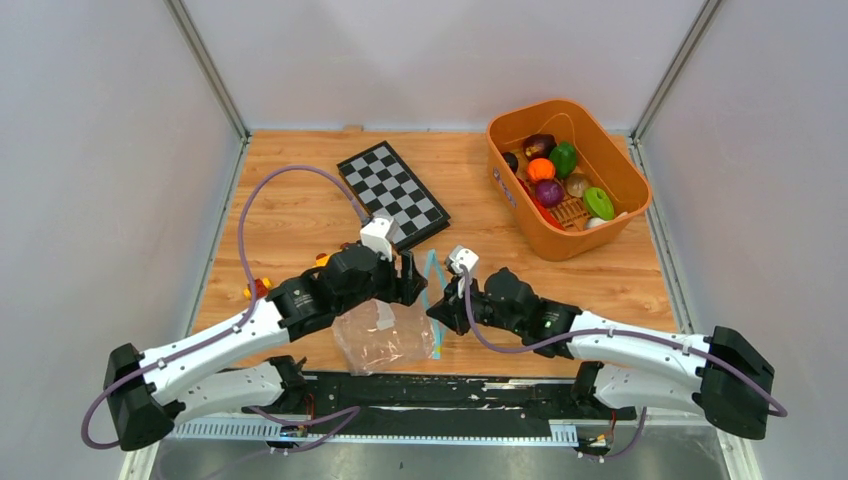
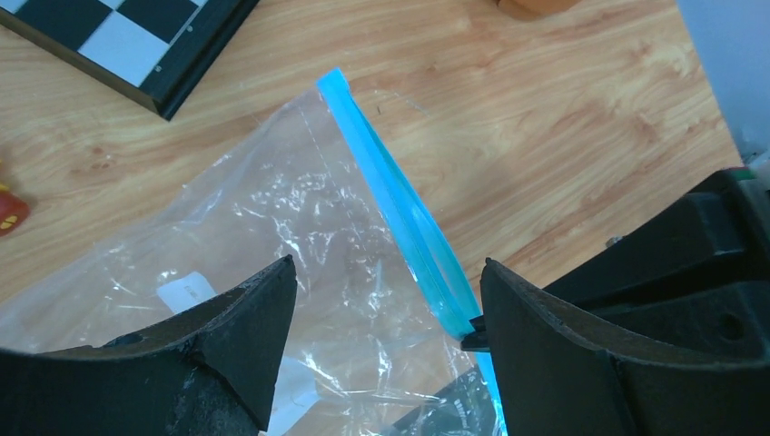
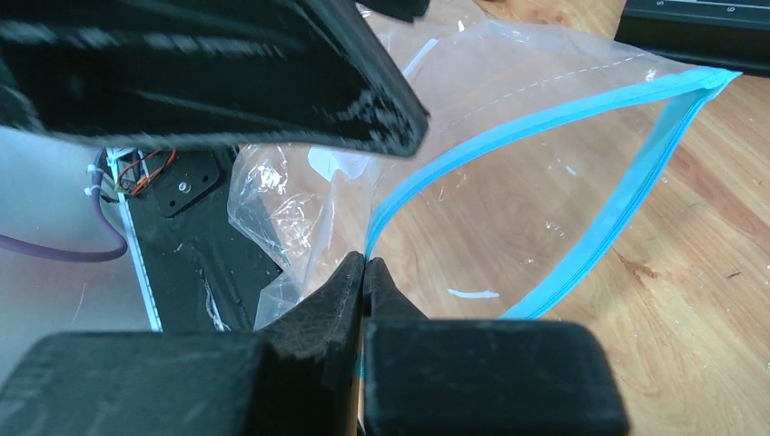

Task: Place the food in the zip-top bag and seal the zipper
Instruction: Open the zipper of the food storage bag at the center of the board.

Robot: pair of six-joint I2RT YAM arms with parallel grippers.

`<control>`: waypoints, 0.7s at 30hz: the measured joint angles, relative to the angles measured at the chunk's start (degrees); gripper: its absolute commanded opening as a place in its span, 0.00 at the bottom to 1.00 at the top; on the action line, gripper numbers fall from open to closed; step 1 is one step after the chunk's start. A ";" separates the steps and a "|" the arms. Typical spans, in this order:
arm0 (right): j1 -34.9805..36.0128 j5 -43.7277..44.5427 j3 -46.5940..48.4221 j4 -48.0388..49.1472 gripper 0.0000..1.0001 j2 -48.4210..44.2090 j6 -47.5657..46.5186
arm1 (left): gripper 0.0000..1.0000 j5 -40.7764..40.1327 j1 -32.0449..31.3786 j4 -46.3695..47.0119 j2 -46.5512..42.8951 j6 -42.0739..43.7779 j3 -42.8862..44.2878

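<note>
My right gripper holds the near strip of the zipper. Next, my left gripper takes that strip (image 2: 434,277) to free my right gripper for the bag's opening.
The zip-top bag (image 1: 383,337) lies crinkled at the table's near edge, between my two grippers. Its zipper (image 1: 433,285) runs along the right edge, and in the right wrist view the two blue strips (image 3: 626,204) stand apart, so the mouth is open. My right gripper (image 3: 365,265) is shut on the near strip of the zipper. My left gripper (image 2: 389,291) is open just above the bag (image 2: 272,236), with the zipper (image 2: 390,195) between its fingers. The food (image 1: 550,175) lies in the orange basket (image 1: 620,170) at the back right: orange, purple, green and dark pieces.
A folded chessboard (image 1: 392,194) lies behind the bag. Small orange and yellow toys (image 1: 258,288) sit behind the left arm. The black base rail (image 1: 430,390) runs along the near edge, under the bag's corner. Grey walls enclose the table.
</note>
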 measured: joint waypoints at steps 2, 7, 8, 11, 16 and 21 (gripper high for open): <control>0.00 0.20 -0.48 0.81 0.00 -0.52 -0.07 | 0.81 0.48 -0.35 0.42 1.81 -0.02 -0.02; 0.37 1.05 -2.75 3.91 0.00 -3.34 -0.02 | 0.78 1.36 -2.56 1.51 4.90 -0.52 -0.11; 0.44 1.09 -3.65 4.70 0.00 -4.33 0.00 | 0.77 1.38 -3.17 1.55 5.44 -0.72 -0.11; 0.68 1.29 -5.99 6.84 0.00 -6.80 0.35 | 0.73 1.38 -4.28 2.01 5.97 -1.05 -0.28; 1.05 1.42 -7.61 8.02 0.00 -8.24 0.66 | 0.69 1.40 -4.94 2.99 6.29 -1.09 -0.33; 1.73 1.84 -7.87 8.00 0.00 -8.37 0.66 | 0.53 1.44 -5.64 3.06 8.94 -0.83 0.70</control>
